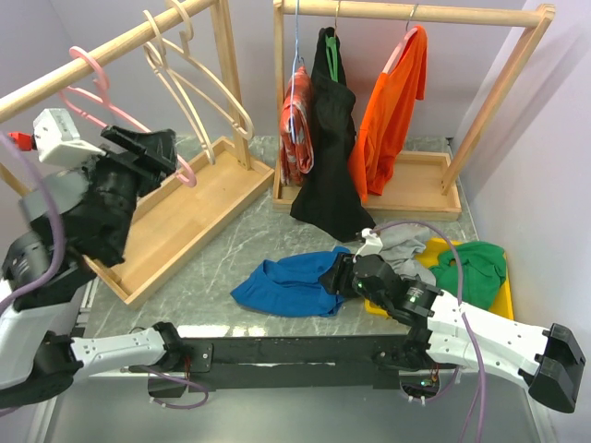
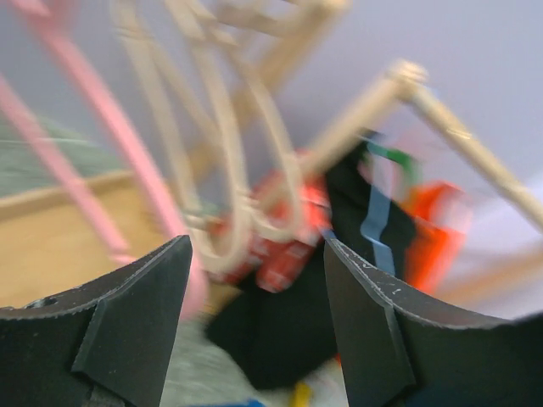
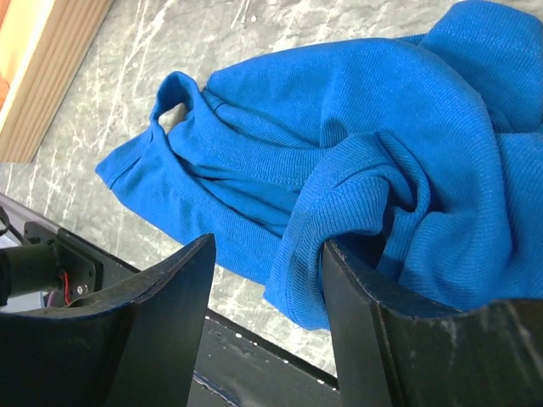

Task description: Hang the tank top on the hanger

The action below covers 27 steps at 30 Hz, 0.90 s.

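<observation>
I need to close my left gripper on the pink hanger's sloping arm (image 1: 134, 120) (image 2: 106, 114), halfway between the hanger's hook and its near end.
The royal-blue tank top (image 1: 282, 286) lies crumpled on the marble table near the front edge; it fills the right wrist view (image 3: 365, 161). My right gripper (image 1: 334, 275) is low at the tank top's right end, jaws open (image 3: 267, 263), with a fold of blue fabric between them, against the right finger. The pink hanger (image 1: 102, 97) hangs from the left rack's rail. My left gripper (image 1: 155, 148) is raised beside the hanger's lower arm, open and empty (image 2: 254, 280); the hanger shows blurred at the left of the left wrist view (image 2: 127, 161).
Two cream hangers (image 1: 199, 83) hang right of the pink one over the left rack's wooden base (image 1: 185, 217). The right rack (image 1: 406, 11) holds red, black and orange garments. A grey garment (image 1: 406, 247) and a green garment (image 1: 471, 268) lie on a yellow tray (image 1: 503, 300).
</observation>
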Each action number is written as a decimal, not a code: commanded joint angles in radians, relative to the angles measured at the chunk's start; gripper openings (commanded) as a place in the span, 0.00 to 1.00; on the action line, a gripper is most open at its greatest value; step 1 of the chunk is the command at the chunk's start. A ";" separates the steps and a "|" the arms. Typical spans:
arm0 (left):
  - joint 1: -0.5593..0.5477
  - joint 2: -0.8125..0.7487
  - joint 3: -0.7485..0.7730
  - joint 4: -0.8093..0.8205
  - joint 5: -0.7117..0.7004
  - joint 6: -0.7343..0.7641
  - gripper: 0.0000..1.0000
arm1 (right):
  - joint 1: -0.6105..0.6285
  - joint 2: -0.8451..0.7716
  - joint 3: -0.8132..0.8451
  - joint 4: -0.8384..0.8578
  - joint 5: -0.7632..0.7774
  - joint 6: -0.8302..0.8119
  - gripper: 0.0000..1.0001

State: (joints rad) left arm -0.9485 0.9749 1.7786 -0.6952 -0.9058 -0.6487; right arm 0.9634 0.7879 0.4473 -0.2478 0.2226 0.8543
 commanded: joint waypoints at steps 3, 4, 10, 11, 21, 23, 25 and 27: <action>0.005 0.076 -0.002 -0.120 -0.500 0.039 0.71 | -0.002 0.004 0.050 0.019 -0.005 -0.024 0.61; 0.013 0.076 -0.043 -0.066 -0.507 0.076 0.72 | 0.000 0.010 0.050 0.021 -0.009 -0.026 0.61; 0.109 0.167 -0.041 0.114 -0.429 0.293 0.75 | 0.000 0.031 0.056 0.028 -0.037 -0.021 0.61; 0.157 0.197 -0.010 0.070 -0.407 0.278 0.76 | 0.000 0.031 0.054 0.034 -0.038 -0.021 0.61; 0.425 0.344 0.140 -0.142 -0.113 0.167 0.74 | 0.000 0.034 0.048 0.028 -0.048 -0.021 0.61; 0.464 0.349 0.133 -0.153 -0.082 0.156 0.72 | -0.002 0.034 0.047 0.030 -0.049 -0.020 0.61; 0.479 0.346 0.108 -0.150 -0.059 0.156 0.69 | -0.002 0.036 0.044 0.030 -0.051 -0.021 0.61; 0.499 0.344 0.096 -0.145 -0.045 0.155 0.68 | -0.002 0.040 0.042 0.031 -0.052 -0.021 0.61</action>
State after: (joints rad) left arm -0.4774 1.3380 1.8740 -0.8368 -1.0290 -0.4801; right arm 0.9634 0.8223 0.4576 -0.2398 0.1719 0.8433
